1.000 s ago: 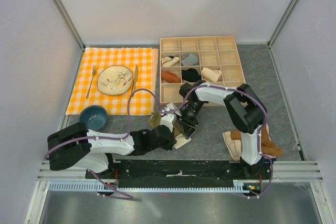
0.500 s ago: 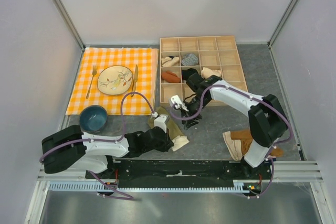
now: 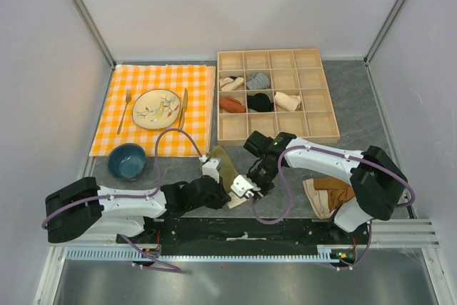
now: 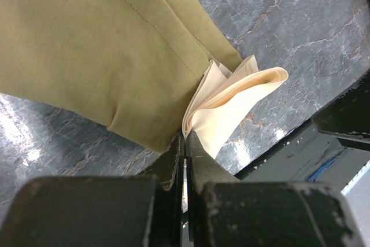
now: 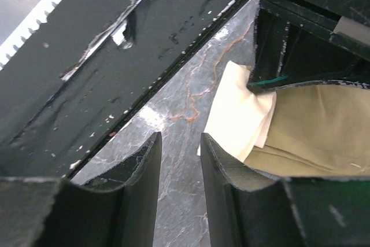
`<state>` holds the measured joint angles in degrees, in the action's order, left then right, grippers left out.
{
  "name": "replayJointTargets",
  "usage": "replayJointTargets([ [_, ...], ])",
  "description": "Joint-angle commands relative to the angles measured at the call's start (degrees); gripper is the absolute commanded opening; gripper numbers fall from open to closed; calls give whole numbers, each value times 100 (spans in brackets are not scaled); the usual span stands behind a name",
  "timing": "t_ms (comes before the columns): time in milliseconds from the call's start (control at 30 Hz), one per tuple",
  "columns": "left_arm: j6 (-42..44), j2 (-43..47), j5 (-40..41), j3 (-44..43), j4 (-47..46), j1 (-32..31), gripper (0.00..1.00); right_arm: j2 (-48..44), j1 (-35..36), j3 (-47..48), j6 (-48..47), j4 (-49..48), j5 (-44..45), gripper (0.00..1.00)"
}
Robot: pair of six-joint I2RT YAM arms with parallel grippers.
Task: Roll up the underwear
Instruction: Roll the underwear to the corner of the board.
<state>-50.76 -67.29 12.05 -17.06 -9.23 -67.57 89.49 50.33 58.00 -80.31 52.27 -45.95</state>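
The cream waistband fans out loose beside the left gripper, so next the right gripper pinches that fanned end [image 4: 265, 77] before the left gripper takes hold of the underwear's near side again.
The underwear [image 3: 223, 164] lies folded on the grey table near the front edge, olive-khaki with its cream waistband [image 3: 235, 200] at the near end. In the left wrist view the underwear [image 4: 87, 44] fills the top and the waistband [image 4: 237, 99] fans out beside my fingers. My left gripper [image 3: 218, 189] [image 4: 185, 138] is shut on the underwear's near edge where olive meets cream. My right gripper [image 3: 243, 192] [image 5: 179, 143] is open and empty, low over bare table just beside the waistband [image 5: 240, 114], with the olive fabric [image 5: 315, 128] to its left.
A wooden compartment box [image 3: 314, 132] holding rolled garments stands behind. A pile with a rust-brown garment [image 3: 334, 192] lies at the right. An orange checked cloth [image 3: 200, 76] with plate, fork and knife, and a blue bowl [image 3: 127, 160], are at the left. The black base rail [image 5: 87, 56] is close.
My right arm has swung outward and its gripper has moved toward the front, beside the near end of the underwear. My left gripper has drawn back slightly, still holding the fabric.
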Motion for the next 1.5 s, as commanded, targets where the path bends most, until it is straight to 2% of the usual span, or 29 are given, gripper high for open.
replayJointTargets([
  [0,-294,207,280,168,115,16,2,-29,214,-86,314,-717,278,40],
  [367,-320,190,271,176,71,16,2,323,505,-430,1228,-2009,1132,46],
  [633,-469,497,359,317,124,7,2,508,540,-684,1263,-2405,1580,50],
  [833,-575,804,324,440,211,16,2,604,584,-869,1386,-2643,1818,50],
  [900,-584,945,324,493,238,16,7,666,610,-887,1465,-2740,1871,48],
  [967,-584,1033,333,502,282,16,15,701,628,-887,1562,-2792,1871,46],
  [1033,-584,1200,376,493,422,16,18,745,663,-869,1615,-2801,1871,40],
  [1167,-514,1735,526,432,888,16,41,833,672,-817,1835,-2740,1827,29],
  [1200,-470,1884,570,440,1071,16,43,859,672,-764,1826,-2670,1801,25],
  [1300,-286,2587,719,449,1476,16,48,903,663,-580,1879,-2363,1616,20],
  [1467,30,3755,992,537,1943,16,50,1114,452,-62,1791,-1250,959,16],
])
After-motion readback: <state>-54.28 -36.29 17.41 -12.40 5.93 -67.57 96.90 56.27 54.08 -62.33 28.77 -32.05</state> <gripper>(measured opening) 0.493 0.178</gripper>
